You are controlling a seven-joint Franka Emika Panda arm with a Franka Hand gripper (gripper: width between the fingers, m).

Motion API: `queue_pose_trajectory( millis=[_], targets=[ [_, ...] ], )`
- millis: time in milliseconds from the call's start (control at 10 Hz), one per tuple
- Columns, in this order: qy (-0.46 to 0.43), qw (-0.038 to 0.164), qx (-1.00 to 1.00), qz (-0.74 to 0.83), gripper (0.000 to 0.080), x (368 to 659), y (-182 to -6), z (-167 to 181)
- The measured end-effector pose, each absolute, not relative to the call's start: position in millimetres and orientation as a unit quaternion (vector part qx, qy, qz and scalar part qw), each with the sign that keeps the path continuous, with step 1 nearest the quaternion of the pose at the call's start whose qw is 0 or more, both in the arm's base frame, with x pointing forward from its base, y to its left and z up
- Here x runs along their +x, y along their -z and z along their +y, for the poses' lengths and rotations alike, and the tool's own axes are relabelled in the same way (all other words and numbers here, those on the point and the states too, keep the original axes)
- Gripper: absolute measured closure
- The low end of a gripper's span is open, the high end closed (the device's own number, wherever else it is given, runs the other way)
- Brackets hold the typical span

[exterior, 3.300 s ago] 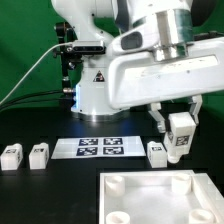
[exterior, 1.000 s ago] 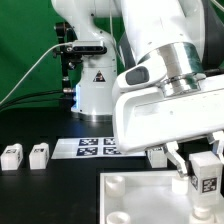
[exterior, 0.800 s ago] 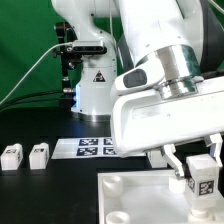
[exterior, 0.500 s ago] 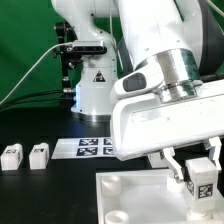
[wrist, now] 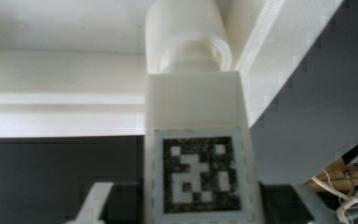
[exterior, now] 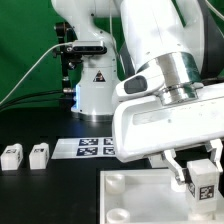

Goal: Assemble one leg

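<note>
The upright leg is held by its tagged side in my gripper with the wrist tipped over. I need to open, back off and take the leg's top [exterior: 200, 164] from above.
My gripper [exterior: 199, 175] is shut on a leg [exterior: 200, 181], a small white block with a black-and-white marker tag, and holds it just above the near right corner of the large white panel [exterior: 140, 200]. In the wrist view the held leg [wrist: 201, 145] fills the middle, its tag facing the camera, its rounded end toward the white panel [wrist: 51, 90]. A finger [wrist: 112, 200] shows beside the leg. Two more legs [exterior: 12, 155] [exterior: 38, 154] stand on the black table at the exterior view's left.
The marker board [exterior: 92, 147] lies on the table in front of the robot base [exterior: 92, 90]. The arm's large white body [exterior: 165, 115] hides the table behind the panel. A green backdrop stands behind.
The gripper has carried the leg from beside the marker board toward the camera and down over the panel's near right corner. In the last second it sank slightly lower.
</note>
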State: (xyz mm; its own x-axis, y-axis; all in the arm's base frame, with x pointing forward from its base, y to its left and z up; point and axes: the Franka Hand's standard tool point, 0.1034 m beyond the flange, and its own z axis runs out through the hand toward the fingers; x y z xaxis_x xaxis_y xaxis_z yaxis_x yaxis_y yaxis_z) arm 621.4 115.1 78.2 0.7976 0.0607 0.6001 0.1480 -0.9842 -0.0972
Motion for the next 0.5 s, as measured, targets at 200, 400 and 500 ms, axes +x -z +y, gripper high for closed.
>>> queue_pose_trajectory(
  millis=[200, 400, 500],
  targets=[
    [0.304, 0.07, -0.949, -0.05, 0.0508, 620.8, -78.4, 114.8],
    [0.294, 0.07, -0.952, -0.049, 0.0508, 619.5, -78.6, 114.1],
    [0.292, 0.071, -0.953, -0.049, 0.0508, 618.8, -77.5, 114.2]
  ],
)
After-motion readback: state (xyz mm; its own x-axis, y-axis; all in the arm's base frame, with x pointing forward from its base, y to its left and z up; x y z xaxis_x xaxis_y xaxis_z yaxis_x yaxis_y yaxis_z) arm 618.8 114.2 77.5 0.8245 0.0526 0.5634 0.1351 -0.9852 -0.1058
